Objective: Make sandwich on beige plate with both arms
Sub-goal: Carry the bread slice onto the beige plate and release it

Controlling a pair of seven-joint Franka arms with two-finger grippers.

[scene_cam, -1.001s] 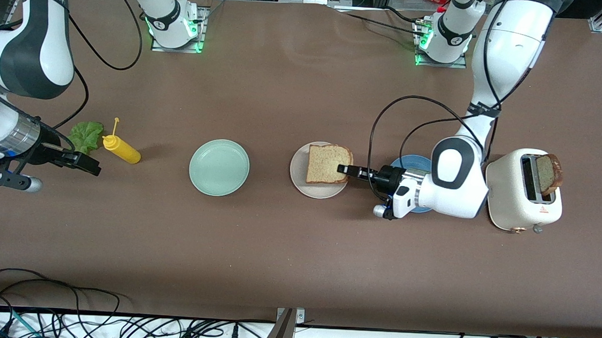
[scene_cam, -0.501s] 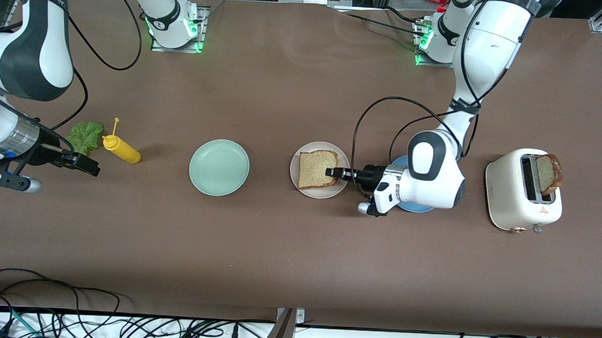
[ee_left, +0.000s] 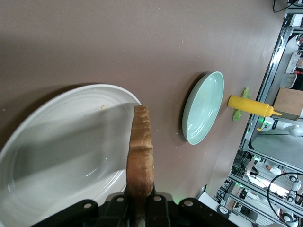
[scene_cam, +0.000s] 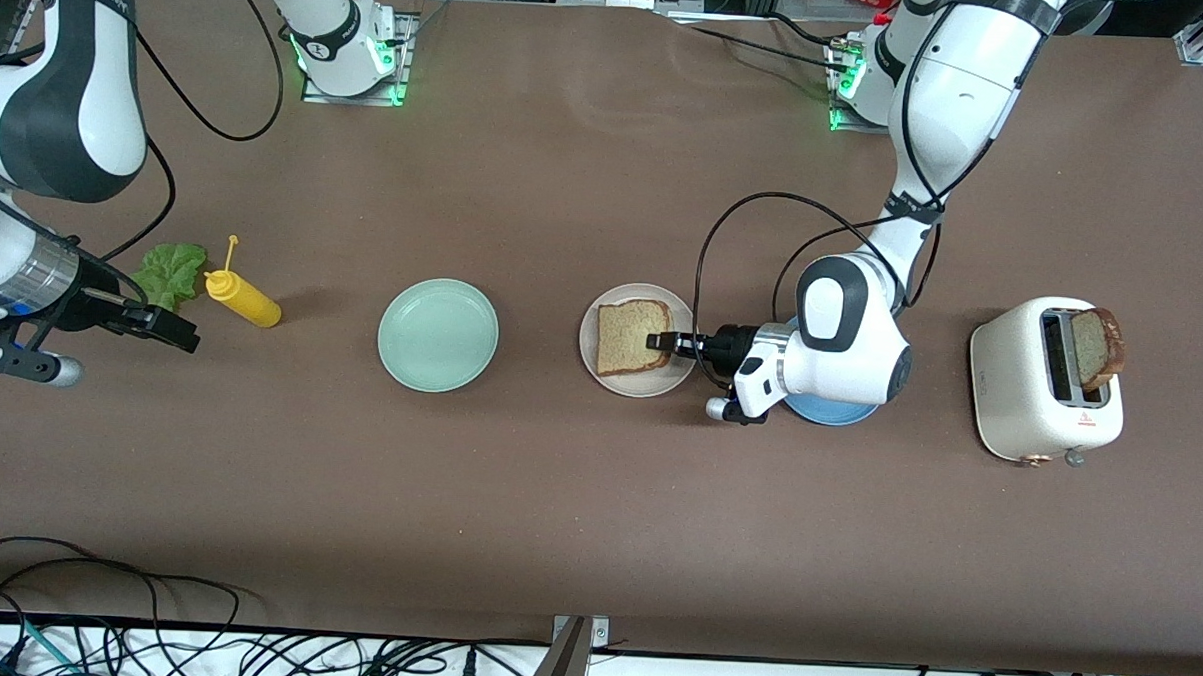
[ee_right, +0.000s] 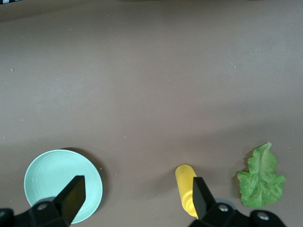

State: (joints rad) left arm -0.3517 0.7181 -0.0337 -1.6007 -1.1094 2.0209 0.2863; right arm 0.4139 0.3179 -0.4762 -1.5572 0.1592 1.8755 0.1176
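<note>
Next, my left gripper lets go of the tan toast slice flat on the middle of the beige plate [scene_cam: 645, 339] [ee_left: 68, 160].
My left gripper [scene_cam: 658, 343] is shut on the edge of a tan toast slice [scene_cam: 630, 337], holding it flat and low over the beige plate [scene_cam: 642, 385]. In the left wrist view the toast [ee_left: 141, 146] shows edge-on between the fingers of the left gripper [ee_left: 140, 204], beside the beige plate [ee_left: 57, 142]. A second toast slice [scene_cam: 1097, 347] sticks up from the white toaster [scene_cam: 1035, 388]. The green lettuce leaf [scene_cam: 172, 271] [ee_right: 261, 178] lies at the right arm's end of the table. My right gripper [scene_cam: 176, 331] [ee_right: 136, 191] waits open near it, holding nothing.
A mint green plate [scene_cam: 439, 334] [ee_right: 57, 182] [ee_left: 203, 108] lies between the beige plate and a yellow squeeze bottle [scene_cam: 245, 302] [ee_right: 186, 185] [ee_left: 248, 106]. A blue plate [scene_cam: 839, 412] sits under the left arm's wrist, beside the toaster.
The left gripper carried the toast toward the right arm's end and lowered it over the beige plate. The right arm stayed still.
</note>
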